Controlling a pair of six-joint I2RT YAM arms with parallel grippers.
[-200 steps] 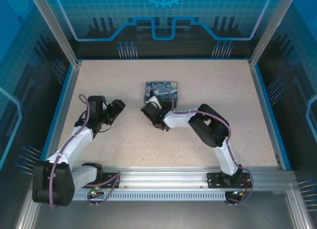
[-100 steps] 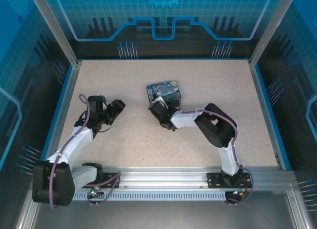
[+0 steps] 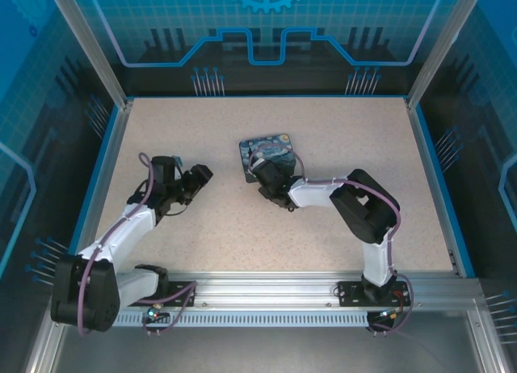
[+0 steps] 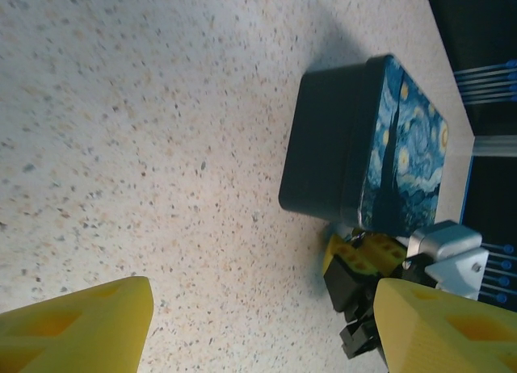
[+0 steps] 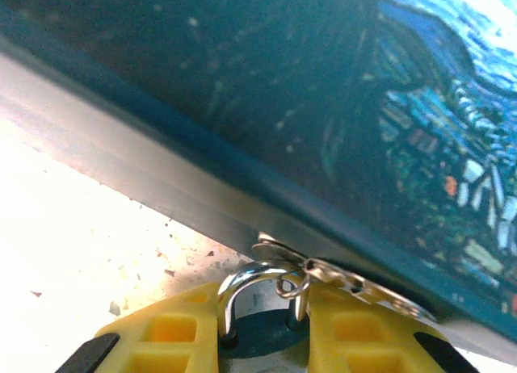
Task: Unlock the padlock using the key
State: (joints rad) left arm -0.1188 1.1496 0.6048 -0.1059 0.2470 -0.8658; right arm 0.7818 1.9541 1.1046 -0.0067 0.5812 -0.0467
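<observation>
The fingers of my right gripper are on both sides of the shackle, close against the box, so next I open them, back away and grip the padlock lower on its dark body (image 5: 263, 339).
In the right wrist view my right gripper (image 5: 262, 312) is shut on the padlock (image 5: 260, 334), its yellow fingers (image 5: 170, 333) on either side of the dark body. The silvery shackle (image 5: 234, 284) arches upward. A small ring on it belongs to the metal clasp (image 5: 355, 282), which lies against the lower edge of the blue-and-yellow painted box (image 5: 339, 106). From above, the right gripper (image 3: 265, 174) sits at the box's (image 3: 276, 149) near-left corner. My left gripper (image 3: 199, 179) stands open to the left of the box, with nothing between its yellow fingers (image 4: 81, 328).
The left wrist view looks along the speckled tabletop (image 4: 145, 131) toward the box (image 4: 355, 147) and the right gripper's yellow pads (image 4: 363, 256). Blue rails (image 3: 103, 167) border the table on the left, back and right. Open tabletop lies between the arms.
The right gripper has narrowed onto the padlock and moved right. The box has shifted right and turned a little. The left gripper has edged slightly right.
</observation>
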